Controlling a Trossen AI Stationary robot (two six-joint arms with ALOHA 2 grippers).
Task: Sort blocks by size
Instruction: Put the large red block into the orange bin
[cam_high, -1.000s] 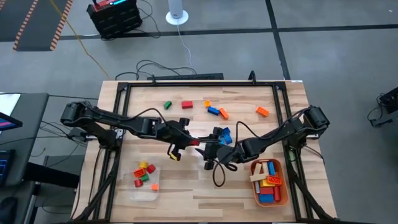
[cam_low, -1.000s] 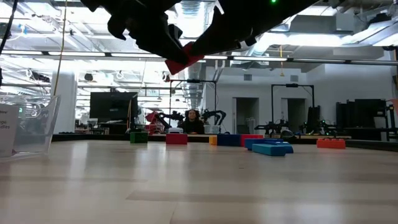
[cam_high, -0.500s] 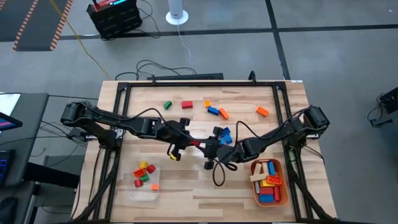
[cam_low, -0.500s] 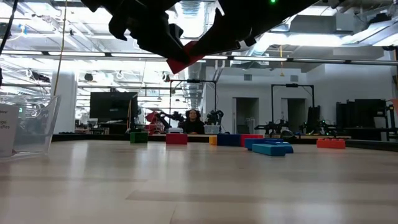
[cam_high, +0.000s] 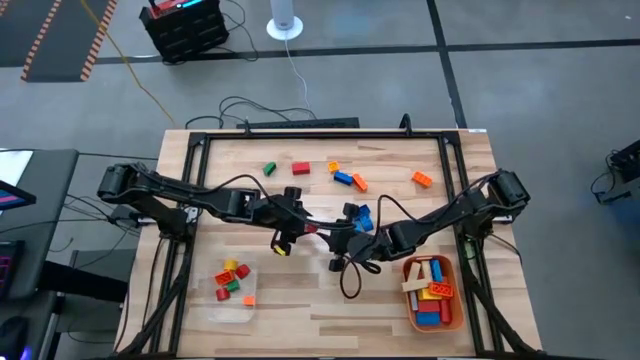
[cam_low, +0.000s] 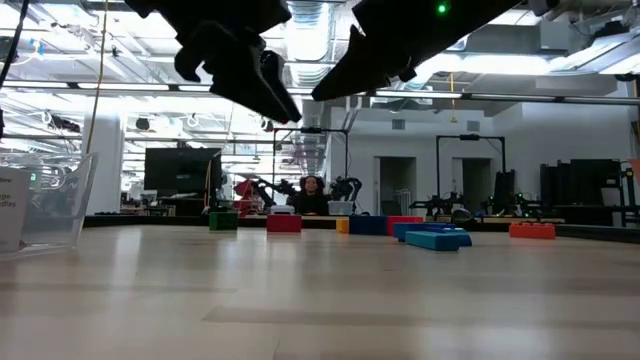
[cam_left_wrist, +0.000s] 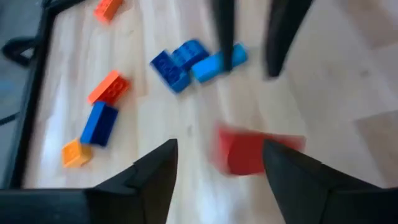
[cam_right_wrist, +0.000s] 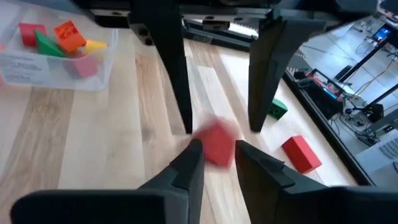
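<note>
My left gripper needs to grip the near end of the red block (cam_high: 309, 229) (cam_left_wrist: 242, 163) between my two grippers next, with the block's length pointing away from the fingers.
A red block shows blurred in the left wrist view (cam_left_wrist: 255, 152) and the right wrist view (cam_right_wrist: 216, 143), and as a red speck in the high view (cam_high: 312, 229). It lies between my two grippers over the table's middle. My left gripper (cam_high: 300, 226) is open, its fingers wide on either side of the block (cam_left_wrist: 217, 149). My right gripper (cam_high: 335, 237) faces it, fingers apart, with nothing between them (cam_right_wrist: 217, 152). Whether any finger still touches the block cannot be told. In the low view both grippers (cam_low: 270, 85) hang high above the table, and no block shows between them.
Loose blocks lie on the far half: green (cam_high: 269, 169), red (cam_high: 300, 168), orange and blue (cam_high: 347, 179), orange (cam_high: 421, 179), blue (cam_high: 360, 215). A clear tray (cam_high: 222, 312) with small blocks stands near left. An orange tray (cam_high: 458, 300) with long blocks stands near right.
In the low view the red block stayed pinched between the two grippers high above the table; now it is gone from there and a gap shows between them. The block has come free of the hold. Both arms have stayed about where they were.
</note>
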